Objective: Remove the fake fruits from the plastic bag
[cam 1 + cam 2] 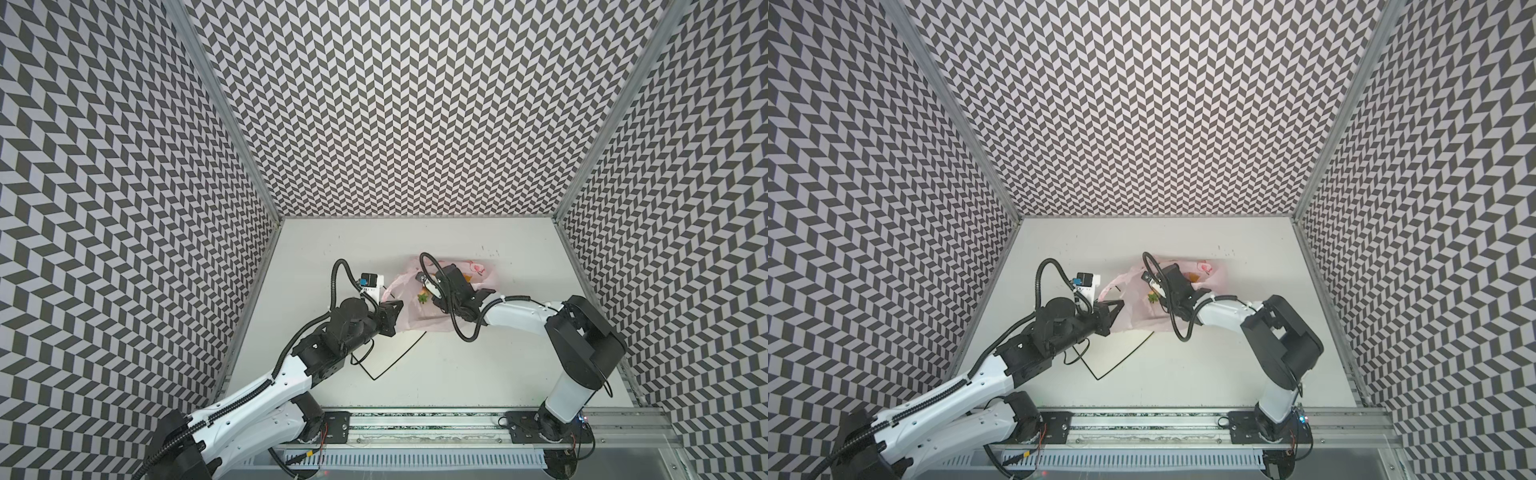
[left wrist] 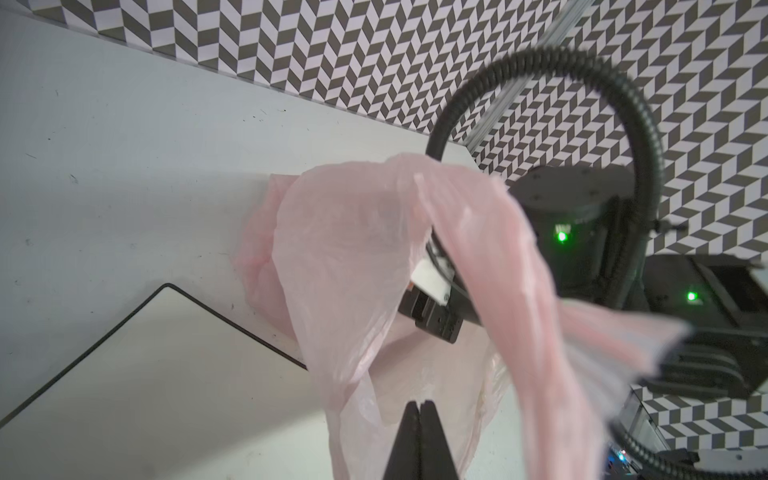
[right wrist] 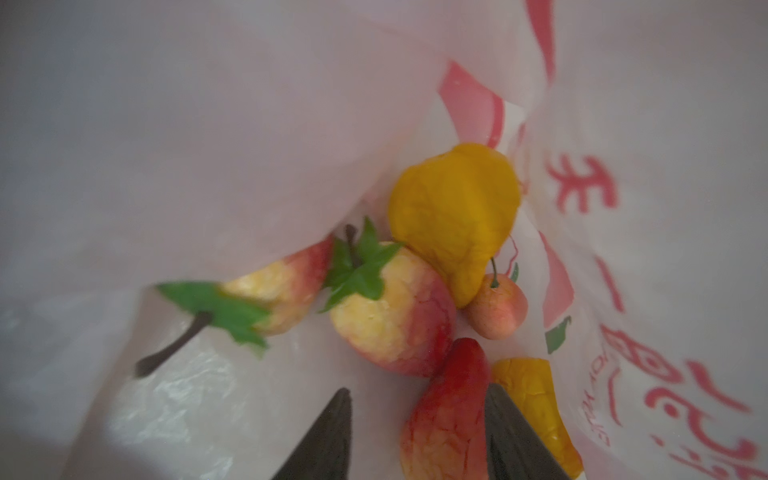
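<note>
The long red fruit lies beyond the fingertips and a yellow fruit crowds it, so the robot's right gripper should move over and first pick the leafy strawberry [image 3: 396,316] beside it.
The pale pink plastic bag [image 1: 415,320] [image 1: 1133,316] lies mid-table in both top views, its mouth lifted toward the left. My left gripper [image 2: 419,405] [image 1: 392,313] is shut on a fold of the bag's thin edge. My right gripper [image 3: 417,390] is inside the bag and open. A long red fruit [image 3: 446,411] lies beyond its fingertips, apart from both. Deeper in lie two leafy strawberries [image 3: 390,316] [image 3: 282,286], two yellow fruits [image 3: 453,212] [image 3: 536,399] and a small pink ball [image 3: 498,311]. A green leaf [image 1: 423,298] shows through the film.
A white square plate with a black rim [image 1: 401,356] [image 2: 232,320] lies partly under the bag, toward the front. Patterned walls close in the table on three sides. My right arm [image 1: 519,316] reaches in from the right, over the bag.
</note>
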`<action>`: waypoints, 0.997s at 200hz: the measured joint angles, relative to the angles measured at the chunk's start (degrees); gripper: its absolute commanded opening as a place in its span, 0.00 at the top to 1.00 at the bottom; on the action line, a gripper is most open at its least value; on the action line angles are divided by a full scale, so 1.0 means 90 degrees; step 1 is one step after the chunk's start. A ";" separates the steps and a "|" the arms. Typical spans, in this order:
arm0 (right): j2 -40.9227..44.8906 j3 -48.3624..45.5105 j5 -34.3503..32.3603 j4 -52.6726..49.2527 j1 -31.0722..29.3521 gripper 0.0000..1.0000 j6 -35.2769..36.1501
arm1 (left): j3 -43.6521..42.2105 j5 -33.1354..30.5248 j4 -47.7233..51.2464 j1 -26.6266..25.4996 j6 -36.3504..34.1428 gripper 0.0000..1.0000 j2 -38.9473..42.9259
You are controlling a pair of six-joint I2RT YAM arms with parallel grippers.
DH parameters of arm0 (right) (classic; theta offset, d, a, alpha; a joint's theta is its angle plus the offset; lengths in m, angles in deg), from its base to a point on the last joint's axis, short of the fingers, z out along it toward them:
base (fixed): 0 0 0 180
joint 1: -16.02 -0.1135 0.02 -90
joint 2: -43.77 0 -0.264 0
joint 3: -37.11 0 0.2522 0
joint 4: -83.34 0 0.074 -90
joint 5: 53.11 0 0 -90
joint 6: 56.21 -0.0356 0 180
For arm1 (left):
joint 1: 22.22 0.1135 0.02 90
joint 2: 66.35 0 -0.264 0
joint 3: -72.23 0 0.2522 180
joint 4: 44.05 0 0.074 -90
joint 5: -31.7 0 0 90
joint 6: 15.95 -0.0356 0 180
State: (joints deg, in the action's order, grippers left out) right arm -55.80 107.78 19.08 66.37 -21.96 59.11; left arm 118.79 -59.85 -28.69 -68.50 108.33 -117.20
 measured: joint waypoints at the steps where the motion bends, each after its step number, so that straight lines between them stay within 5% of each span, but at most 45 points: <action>1: 0.0000 0.0005 0.0005 -0.0007 0.0010 0.39 -0.0039 | 0.0000 -0.0005 0.0002 -0.0015 -0.0012 1.00 0.0000; 45: 0.0002 0.0073 0.0923 -0.0151 0.0466 0.26 -0.2650 | -0.0316 -0.0010 -0.0019 -0.0333 -0.0029 1.00 -0.0204; 85: -0.0199 0.0114 0.1647 0.0313 0.0447 0.20 -0.4078 | -0.0393 0.0017 0.0019 -0.0386 -0.0032 1.00 -0.0384; 199: -0.1367 0.0651 0.1384 0.0894 0.0447 0.34 -0.4753 | -0.0393 -0.0112 0.0027 -0.0386 -0.0036 1.00 -0.0121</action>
State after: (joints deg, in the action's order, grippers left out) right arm -68.10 113.64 31.54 74.42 -17.94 16.34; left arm 115.25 -60.85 -28.45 -71.98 108.00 -118.29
